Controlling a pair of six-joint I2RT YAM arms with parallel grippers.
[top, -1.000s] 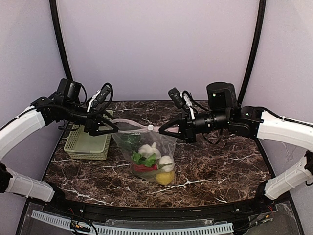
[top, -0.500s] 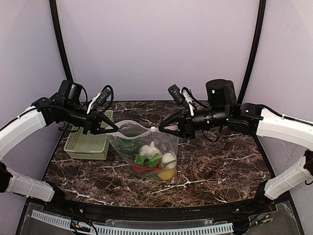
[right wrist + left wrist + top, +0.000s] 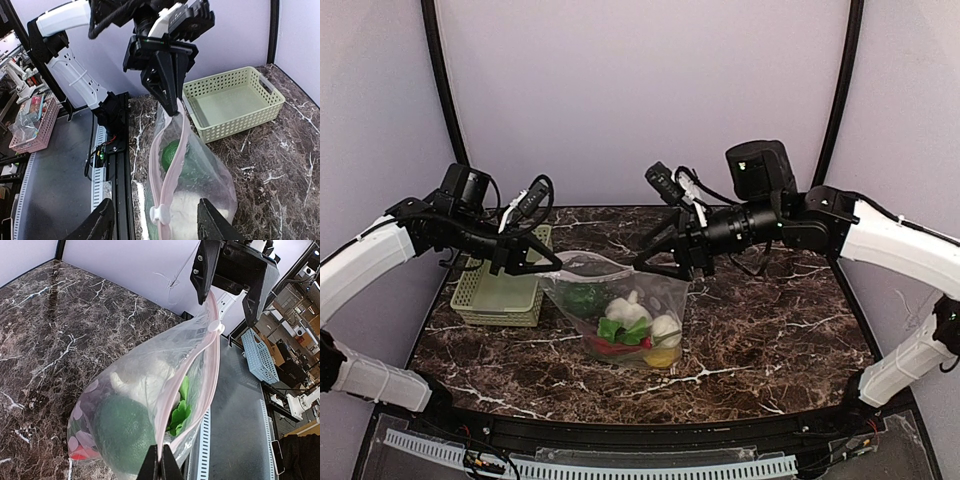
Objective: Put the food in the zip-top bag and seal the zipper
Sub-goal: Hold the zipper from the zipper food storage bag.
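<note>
The white slider sits between my right gripper's open fingers, so it should back off and pinch the zipper's end (image 3: 163, 233), leaving the slider to my left gripper.
The clear dotted zip-top bag (image 3: 620, 290) hangs low over the marble table with the food inside: a yellow lemon (image 3: 662, 356), red chili (image 3: 608, 345), green leaves (image 3: 620, 328) and a white piece (image 3: 620, 307). My left gripper (image 3: 558, 265) is shut on the left end of the pink zipper (image 3: 200, 370), its tips (image 3: 160, 466) pinching the strip. The two zipper strips gape apart between there and the white slider (image 3: 159, 215) at the right end. My right gripper (image 3: 662, 262) stands open, its fingers (image 3: 102, 222) on either side of the slider without touching it.
A pale green mesh basket (image 3: 500, 292) sits at the back left, just behind my left gripper, and it holds nothing. Dark marble table (image 3: 770, 330) spreads to the right of the bag. A black rail with white ribbing (image 3: 620, 465) runs along the near edge.
My left gripper has closed on the bag's left zipper end. My right gripper has opened, let go of the slider end and lifted a little to the left.
</note>
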